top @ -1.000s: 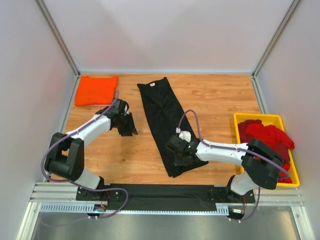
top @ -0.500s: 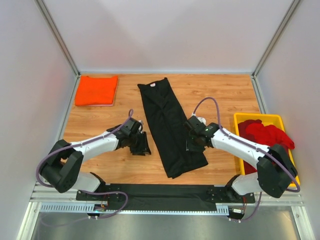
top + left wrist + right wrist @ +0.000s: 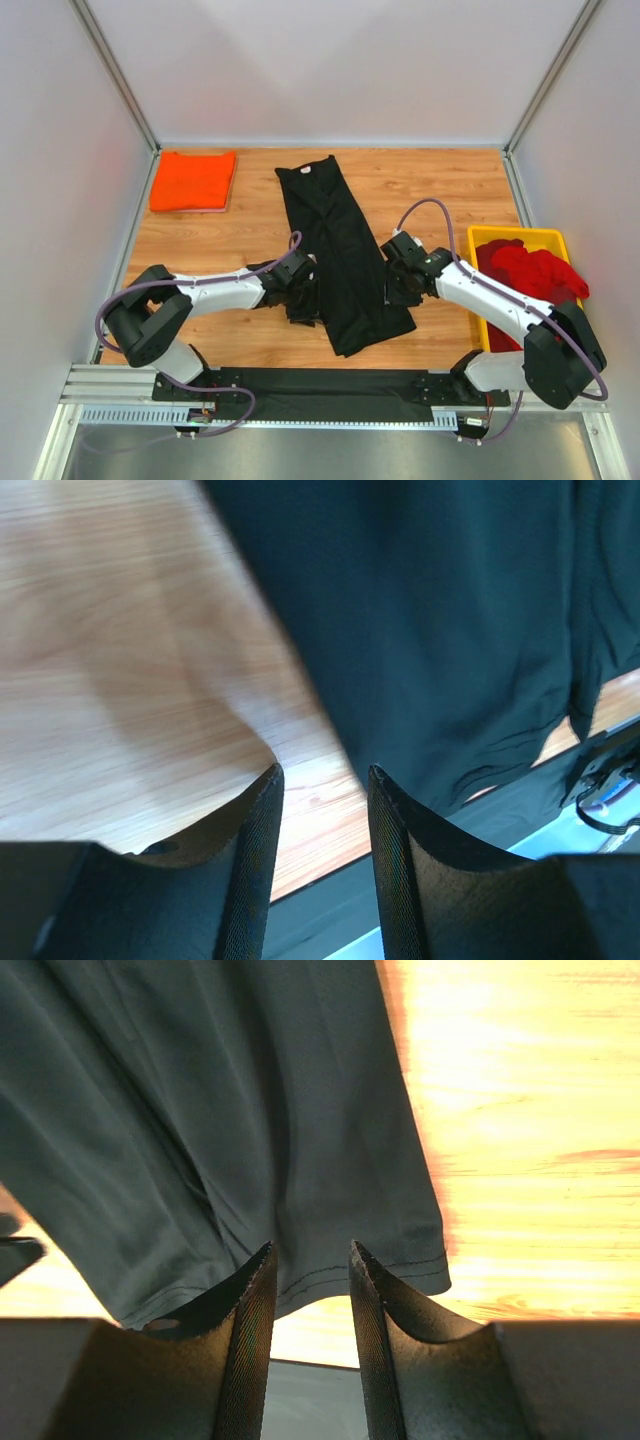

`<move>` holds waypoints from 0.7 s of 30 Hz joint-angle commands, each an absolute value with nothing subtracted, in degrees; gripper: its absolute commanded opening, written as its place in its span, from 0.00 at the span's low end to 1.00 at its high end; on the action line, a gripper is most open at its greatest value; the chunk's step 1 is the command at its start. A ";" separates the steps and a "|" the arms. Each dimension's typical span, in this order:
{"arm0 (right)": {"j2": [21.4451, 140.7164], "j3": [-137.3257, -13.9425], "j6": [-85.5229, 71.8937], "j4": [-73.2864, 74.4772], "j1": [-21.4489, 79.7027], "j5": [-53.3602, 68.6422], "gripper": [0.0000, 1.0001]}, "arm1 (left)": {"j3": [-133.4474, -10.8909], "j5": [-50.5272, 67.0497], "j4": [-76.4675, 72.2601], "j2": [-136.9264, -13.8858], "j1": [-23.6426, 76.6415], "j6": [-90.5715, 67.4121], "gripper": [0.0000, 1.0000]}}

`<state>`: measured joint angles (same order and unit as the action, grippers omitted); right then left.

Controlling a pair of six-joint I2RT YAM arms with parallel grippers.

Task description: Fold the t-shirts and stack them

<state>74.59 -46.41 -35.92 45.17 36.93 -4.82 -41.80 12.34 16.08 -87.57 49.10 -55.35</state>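
The black t-shirt's strip lies at a slant across the table, so my left gripper and right gripper should take the strip's lower end [image 3: 368, 334] and pull the strip straight before folding it.
The black t-shirt [image 3: 338, 245] lies folded into a long strip down the middle of the wooden table; it also shows in the left wrist view [image 3: 440, 610] and the right wrist view [image 3: 200, 1110]. My left gripper [image 3: 303, 300] is open and empty at the strip's left edge near its lower end. My right gripper [image 3: 393, 285] is open and empty at the strip's right edge, its fingers [image 3: 250, 1300] just above the hem. The orange t-shirt [image 3: 192, 181] lies folded at the back left. Red t-shirts [image 3: 530, 270] are heaped in the yellow tray [image 3: 580, 355].
The tray stands at the table's right edge beside the right arm. A black strip and metal rail [image 3: 330, 395] run along the table's near edge. Grey walls enclose the table on three sides.
My left gripper has moved right and nearer, from beside the orange shirt to the black shirt's left edge. My right gripper has moved from the shirt's lower end to its right edge.
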 commanded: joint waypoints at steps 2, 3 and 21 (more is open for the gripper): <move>71.81 -46.32 -35.07 43.86 36.83 -3.52 0.36 | -45.08 9.23 16.70 -90.00 51.32 -57.56 0.47; 71.63 -46.32 -35.07 44.03 36.74 -3.52 0.36 | -45.35 8.88 16.79 -89.91 52.11 -57.92 0.47; 67.33 -44.65 -35.07 44.12 36.83 -2.38 0.37 | -51.85 2.56 27.67 -95.89 54.84 -57.83 0.09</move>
<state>69.73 -45.34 -35.70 44.97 36.93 -3.62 -50.63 6.46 21.69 -94.96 54.61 -58.85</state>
